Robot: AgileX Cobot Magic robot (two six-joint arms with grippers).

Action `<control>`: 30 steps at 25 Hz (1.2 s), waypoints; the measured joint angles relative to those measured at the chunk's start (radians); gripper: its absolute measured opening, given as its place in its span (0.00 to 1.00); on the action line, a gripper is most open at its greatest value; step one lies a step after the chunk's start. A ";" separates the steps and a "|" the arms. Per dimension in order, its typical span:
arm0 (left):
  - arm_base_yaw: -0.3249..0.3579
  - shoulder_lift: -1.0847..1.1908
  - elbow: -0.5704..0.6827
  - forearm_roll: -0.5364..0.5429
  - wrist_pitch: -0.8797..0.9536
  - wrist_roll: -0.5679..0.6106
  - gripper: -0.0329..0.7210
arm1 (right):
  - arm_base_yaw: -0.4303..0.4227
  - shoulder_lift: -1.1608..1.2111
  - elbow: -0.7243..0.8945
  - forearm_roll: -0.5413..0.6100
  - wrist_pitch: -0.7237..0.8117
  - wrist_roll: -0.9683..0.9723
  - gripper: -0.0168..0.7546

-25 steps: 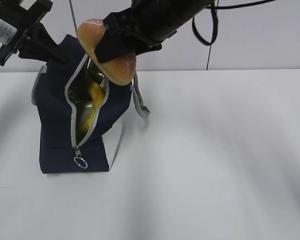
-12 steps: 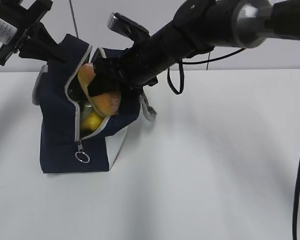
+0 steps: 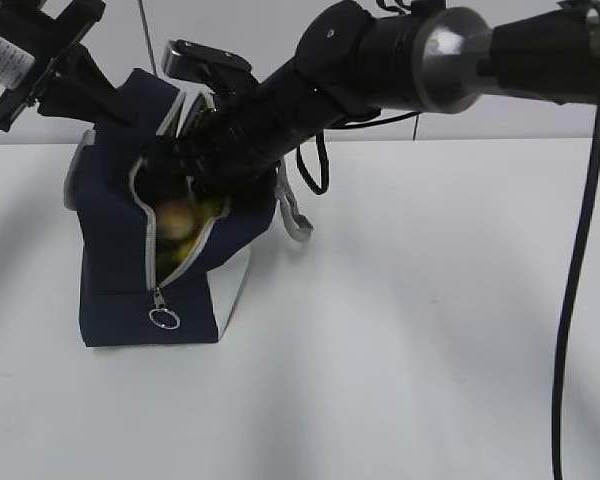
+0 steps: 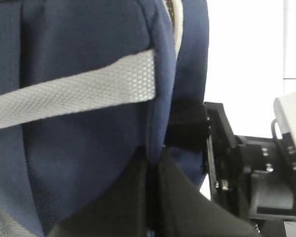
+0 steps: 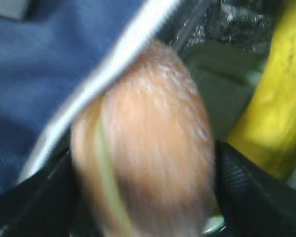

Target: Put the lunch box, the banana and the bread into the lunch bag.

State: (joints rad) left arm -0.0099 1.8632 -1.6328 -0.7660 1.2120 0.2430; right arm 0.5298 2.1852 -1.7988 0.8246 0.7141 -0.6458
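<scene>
The lunch bag sags open around the bread. My right gripper will let go of the bread, pinch the bag's free top edge [image 3: 266,195] and lift together with my left gripper.
The navy lunch bag [image 3: 115,260] stands at the left of the table with its zipper open. My left gripper [image 3: 126,110] is shut on the bag's top back edge [image 4: 155,98], with its fingers [image 4: 123,197] pinching the fabric. My right gripper [image 3: 177,178] reaches into the opening and is letting go of the golden-brown bread [image 5: 153,138]. The right wrist view is blurred. It shows the bread just inside the zipper edge [image 5: 113,64], with the yellow banana [image 5: 278,94] and the lunch box's sage-green lid [image 5: 222,74] below it in the bag. In the exterior view the bread is mostly hidden by the arm.
The grey zipper's ring pull [image 3: 162,318] hangs low on the bag's front, next to the white side panel [image 3: 232,288]. A grey strap [image 3: 292,215] hangs off the bag's right side. The right arm's cable [image 3: 570,300] dangles at the far right.
My right gripper has carried the bread from above the bag down into the open zipper mouth. The left gripper has kept its hold on the bag's edge.
</scene>
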 joint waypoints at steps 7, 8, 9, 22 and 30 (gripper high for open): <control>0.000 0.000 0.000 0.000 0.002 0.000 0.04 | -0.006 0.000 -0.085 -0.078 0.047 0.000 0.82; 0.000 0.000 0.000 0.000 0.002 0.000 0.04 | -0.010 0.000 -0.101 -0.092 0.071 0.004 0.82; 0.000 0.000 0.000 0.000 0.002 0.000 0.04 | -0.016 0.000 -0.119 -0.108 0.100 0.014 0.82; 0.000 0.000 0.000 0.000 0.002 0.000 0.04 | -0.170 -0.039 -0.296 -0.356 0.466 0.266 0.63; 0.000 0.000 0.000 0.000 0.002 0.000 0.04 | -0.179 -0.010 -0.299 -0.328 0.470 0.294 0.56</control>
State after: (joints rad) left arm -0.0099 1.8632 -1.6328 -0.7660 1.2142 0.2430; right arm 0.3507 2.1749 -2.0982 0.4971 1.1844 -0.3518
